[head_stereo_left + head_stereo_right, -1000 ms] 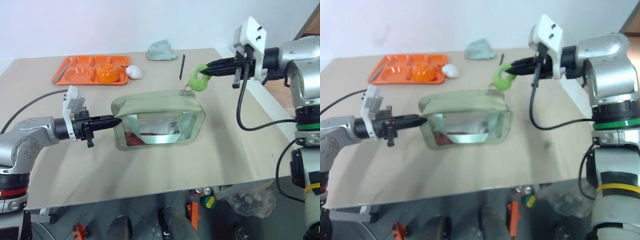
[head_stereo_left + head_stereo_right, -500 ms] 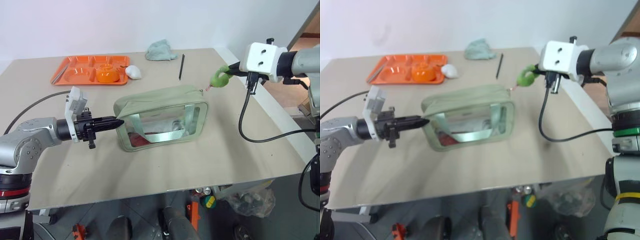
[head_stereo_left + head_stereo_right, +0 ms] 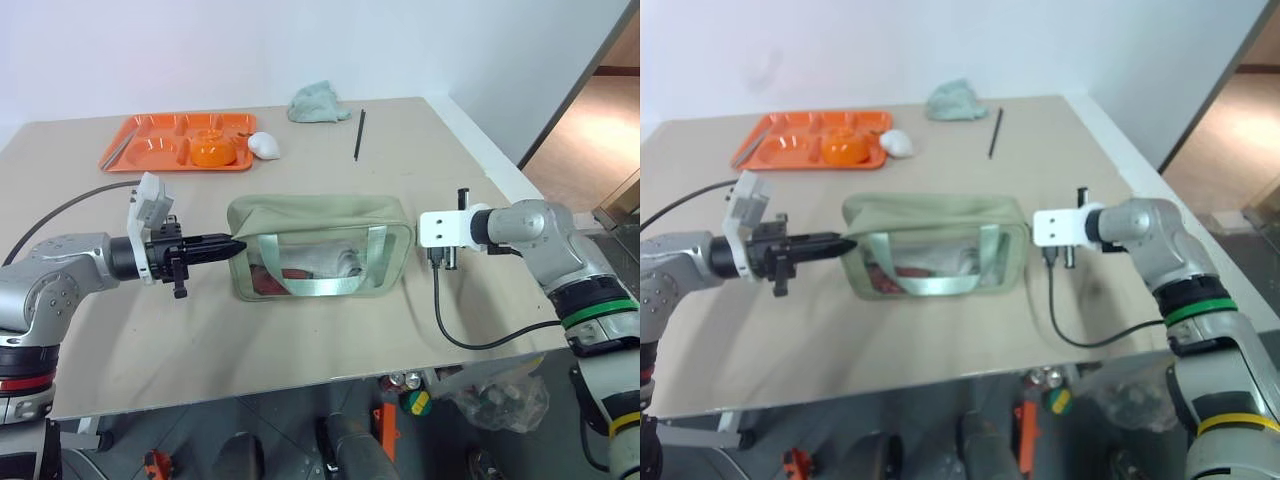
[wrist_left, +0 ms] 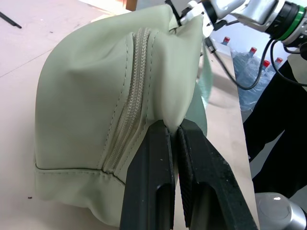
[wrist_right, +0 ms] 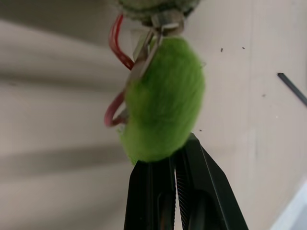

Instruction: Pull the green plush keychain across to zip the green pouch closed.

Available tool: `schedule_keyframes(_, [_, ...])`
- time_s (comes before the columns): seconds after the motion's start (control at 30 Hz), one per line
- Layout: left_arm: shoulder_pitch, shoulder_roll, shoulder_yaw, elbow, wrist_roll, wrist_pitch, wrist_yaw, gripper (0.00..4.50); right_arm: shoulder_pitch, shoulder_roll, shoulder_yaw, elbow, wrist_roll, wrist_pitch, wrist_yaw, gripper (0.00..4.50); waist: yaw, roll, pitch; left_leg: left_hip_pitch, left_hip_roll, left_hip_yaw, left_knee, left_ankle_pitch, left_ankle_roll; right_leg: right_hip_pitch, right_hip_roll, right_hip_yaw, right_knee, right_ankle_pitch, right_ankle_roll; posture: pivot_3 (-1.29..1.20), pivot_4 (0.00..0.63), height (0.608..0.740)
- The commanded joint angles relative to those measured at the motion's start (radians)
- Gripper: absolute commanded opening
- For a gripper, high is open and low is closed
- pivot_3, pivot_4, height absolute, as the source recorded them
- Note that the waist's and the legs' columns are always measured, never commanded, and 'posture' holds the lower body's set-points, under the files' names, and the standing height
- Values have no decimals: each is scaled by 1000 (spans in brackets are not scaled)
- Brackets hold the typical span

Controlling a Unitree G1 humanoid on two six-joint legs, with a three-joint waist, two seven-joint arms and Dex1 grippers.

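Note:
I should next raise my right gripper and let the green plush keychain, now attached to the zipper pull, go beside the end of the green pouch (image 3: 426, 256) that faces that gripper.
The green pouch (image 3: 320, 232) stands lengthwise in the middle of the table, with its clear side and webbing handle facing me. My left gripper (image 3: 233, 245) is level at the pouch's left end, shut on a fold of its fabric (image 4: 168, 103) beside the zipper (image 4: 130, 103), whose teeth look closed there. My right gripper (image 5: 174, 154) is at the pouch's right end, shut on the green plush keychain (image 5: 163, 108). The keychain hangs from the zipper pull by a metal clip and a red loop. In the eye views the white wrist mount (image 3: 440, 226) covers the keychain.
An orange tray (image 3: 140, 152) holding an orange bowl (image 3: 214, 150) sits at the back left, with a white object (image 3: 265, 145) beside it. A grey-green cloth (image 3: 318, 102) and a black pen (image 3: 358, 135) lie at the back. The table's right edge (image 3: 520, 190) is near my right arm.
My right gripper has swung down and to the front with the keychain, from above the table to the pouch's right end. The lifted pouch has settled level. My left gripper has held still.

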Motion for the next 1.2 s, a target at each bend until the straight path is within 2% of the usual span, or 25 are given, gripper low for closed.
schedule_keyframes(0.03, [-15, 27, 19, -8, -4, 6, -9, 0, -19, 24, 23, 55, -58, -33, -43, 16, -1, 0, 0, 0, 0, 0, 0, 0, 0, 0, 0, 0, 0, 0, 0, 0, 150, 740])
schedule_keyframes(0.17, [-17, 27, 19, -5, -1, 7, -12, 0, 19, 58, 23, 7, -1, -30, 31, 16, -1, -1, 0, 1, 0, 0, 0, 0, 0, 1, 0, 0, 0, 0, 0, 0, 150, 740])
schedule_keyframes(0.3, [-23, 22, 13, 2, 2, 5, -11, 0, 104, 89, -46, -206, 251, 153, 246, 16, -3, -1, -1, 2, 1, 0, 0, 0, 0, 1, 1, 0, 0, 0, 0, 0, 150, 740])
schedule_keyframes(0.4, [-23, 17, 11, 4, 5, 4, -11, 0, 136, 73, -91, -325, 359, 270, 340, 16, -4, -1, -1, 2, 2, -2, 0, 0, 0, 2, 3, 0, 0, 0, -1, 0, 150, 740])
schedule_keyframes(0.47, [-21, 14, 12, 4, 8, 4, -12, 0, 134, 63, -113, -345, 365, 307, 346, 16, -3, -1, -1, 2, 2, -3, 0, 0, 0, 2, 3, -2, 1, 0, -1, 0, 150, 740])
schedule_keyframes(0.6, [-11, 8, 14, -1, 11, 1, -7, 0, 73, 47, -152, -262, 338, 327, 307, 16, -1, -1, -1, 1, 1, -2, 1, 0, 0, 2, 2, -1, 1, 0, -1, 0, 150, 740])
schedule_keyframes(0.73, [6, 6, 32, -10, 6, 3, 3, 0, -16, 34, -259, -204, 438, 450, 313, 16, 1, -1, 0, 0, 0, -1, 1, 0, 0, 1, 1, -1, 0, 0, 0, 0, 150, 740])
schedule_keyframes(0.77, [11, 7, 37, -12, 11, -2, 8, 0, -20, 26, -277, -210, 460, 481, 329, 498, 1, -1, 0, 0, 0, -1, 0, 0, 0, 1, 1, -1, 0, 0, 0, 0, 150, 740])
schedule_keyframes(0.87, [21, 6, 52, -3, 17, -10, 26, 0, -6, -5, -310, -251, 519, 564, 384, 1157, 6, -1, 0, 0, 0, -3, 0, 0, 0, 1, 1, -2, 0, -1, -1, 0, 150, 740])
schedule_keyframes(0.9, [21, 4, 58, 5, 16, -7, 35, 366, 4, -16, -317, -268, 535, 586, 399, 1635, 6, -1, 0, 0, 0, -3, 0, 0, 0, 2, 0, -2, 0, -2, -1, 0, 150, 740])
schedule_keyframes(1.17, [37, 33, 165, 26, -50, 74, 97, 3068, 107, -121, -422, -396, 663, 784, 435, 4333, 5, -1, 0, 0, 0, -3, 0, 0, 1, 1, 1, -3, 0, -2, -1, 0, 150, 740])
schedule_keyframes(1.2, [49, 42, 192, 20, -65, 84, 96, 3276, 129, -139, -442, -411, 683, 800, 441, 4496, 6, -1, 0, 0, 0, -4, 0, 0, 0, 1, 0, -3, 0, -2, -1, 0, 150, 740])
